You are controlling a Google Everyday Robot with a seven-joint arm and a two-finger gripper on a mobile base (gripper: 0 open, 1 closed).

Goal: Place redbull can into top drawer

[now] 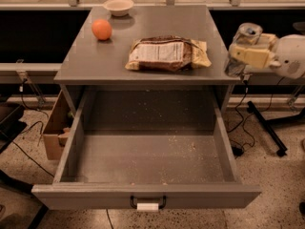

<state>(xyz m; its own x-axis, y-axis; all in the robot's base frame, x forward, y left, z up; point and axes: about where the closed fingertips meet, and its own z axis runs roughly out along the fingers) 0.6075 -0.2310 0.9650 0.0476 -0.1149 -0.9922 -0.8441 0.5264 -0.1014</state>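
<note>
Next, I release the redbull can on the middle of the top drawer's bare bottom [153, 151], straight behind the drawer's handle. The can is still above the drawer's back corner.
The redbull can [241, 46] is a slim silver can held upright in my gripper [252, 51], at the right edge of the grey cabinet top, above the drawer's right back corner. The cream fingers [250, 56] are closed around the can's middle; its pull-tab top shows above them. The top drawer [147, 156] is pulled wide open below, its crumb-speckled floor bare, with a black handle and white tag [147, 206] on the front panel.
On the cabinet top [90, 56] lie an orange [101, 29], a white bowl [118, 6] at the back and a snack bag [167, 54] in the middle. A cardboard box [55, 132] stands left of the drawer. Black stand legs [267, 128] and cables lie on the floor at right.
</note>
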